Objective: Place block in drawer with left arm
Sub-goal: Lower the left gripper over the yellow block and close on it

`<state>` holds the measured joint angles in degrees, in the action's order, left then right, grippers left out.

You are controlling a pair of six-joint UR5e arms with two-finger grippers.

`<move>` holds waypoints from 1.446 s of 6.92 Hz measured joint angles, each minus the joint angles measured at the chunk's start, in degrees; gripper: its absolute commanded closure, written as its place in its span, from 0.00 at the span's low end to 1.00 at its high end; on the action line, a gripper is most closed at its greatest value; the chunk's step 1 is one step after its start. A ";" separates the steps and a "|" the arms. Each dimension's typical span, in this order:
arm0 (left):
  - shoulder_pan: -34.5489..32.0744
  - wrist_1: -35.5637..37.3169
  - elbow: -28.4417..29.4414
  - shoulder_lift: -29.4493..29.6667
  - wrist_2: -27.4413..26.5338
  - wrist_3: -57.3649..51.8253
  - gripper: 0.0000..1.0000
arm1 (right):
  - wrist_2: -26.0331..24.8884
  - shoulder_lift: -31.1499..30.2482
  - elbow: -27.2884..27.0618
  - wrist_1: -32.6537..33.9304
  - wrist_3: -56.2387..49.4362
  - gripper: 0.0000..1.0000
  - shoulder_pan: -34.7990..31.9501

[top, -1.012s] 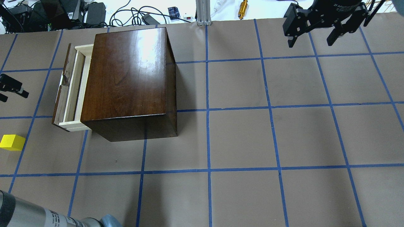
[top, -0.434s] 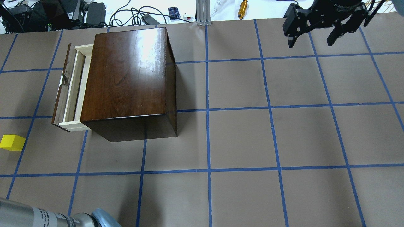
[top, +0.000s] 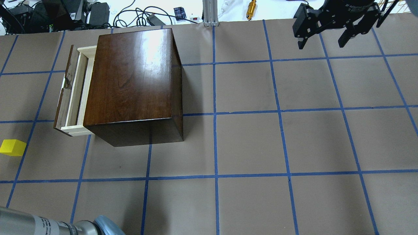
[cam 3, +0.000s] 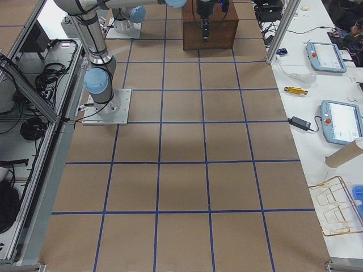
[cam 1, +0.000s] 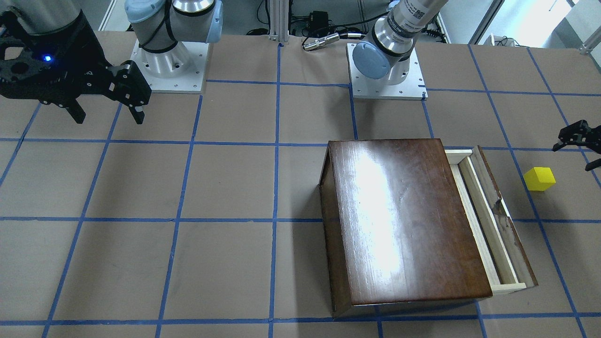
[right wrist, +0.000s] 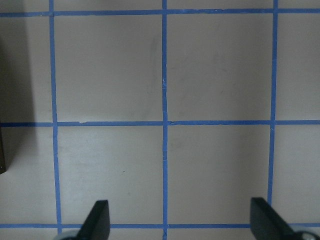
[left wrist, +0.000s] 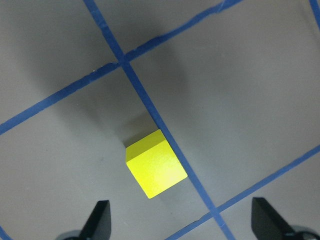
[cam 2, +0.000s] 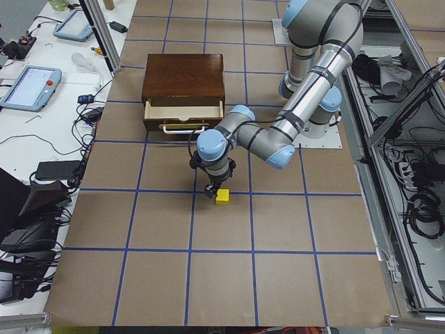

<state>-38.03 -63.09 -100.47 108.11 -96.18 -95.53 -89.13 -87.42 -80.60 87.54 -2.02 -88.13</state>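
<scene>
The robot's left gripper will close on the yellow block's opposite sides [cam 1: 543, 180] [left wrist: 153, 173], the ones that run away from the blue tape line next to the block.
The yellow block [top: 13, 147] lies on the brown paper at the overhead view's left edge, apart from the box; it also shows in the front view [cam 1: 539, 179] and the side view [cam 2: 222, 197]. The drawer [top: 74, 91] of the dark-brown box [top: 130, 78] stands partly pulled out towards the block and looks empty. My left gripper [left wrist: 182, 227] is open and hovers over the block [left wrist: 156, 164], which lies just ahead of the gap between the fingers. It shows at the front view's right edge [cam 1: 572, 158] and is outside the overhead view. My right gripper [top: 323, 36] is open and empty at the far right.
Cables, boxes and an aluminium post [top: 209, 13] lie past the table's far edge. The arm bases [cam 1: 387, 70] stand on the robot's side. Blue tape lines [top: 215, 114] grid the paper. Tablets [cam 2: 28, 87] lie on a side bench.
My left gripper has left the overhead view past its left edge. The left arm's elbow at the bottom left has shifted. The block, the drawer and the right gripper have not moved.
</scene>
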 measured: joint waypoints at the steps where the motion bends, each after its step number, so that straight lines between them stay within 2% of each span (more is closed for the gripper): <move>1: -0.02 8.05 -4.39 -0.47 -0.53 -7.35 0.00 | -0.01 0.00 0.00 0.00 0.00 0.00 0.03; 2: 0.03 13.87 -7.56 -0.74 -0.48 -14.82 0.00 | -0.05 0.01 0.00 0.00 0.00 0.00 0.03; 3: 0.21 16.13 -8.95 -0.80 -0.12 -20.77 0.00 | -0.05 -0.01 0.00 0.00 0.00 0.00 0.01; 6: 2.12 16.64 -9.72 0.10 4.97 -32.33 0.00 | -0.03 0.00 0.00 0.00 0.00 0.00 0.00; 10: 2.60 14.76 -9.70 1.42 7.70 -41.04 0.00 | -0.02 -0.02 0.00 0.00 0.00 0.00 0.00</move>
<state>-35.43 -48.33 -110.17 109.53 -88.47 -136.57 -89.15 -87.44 -80.60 87.54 -2.02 -88.13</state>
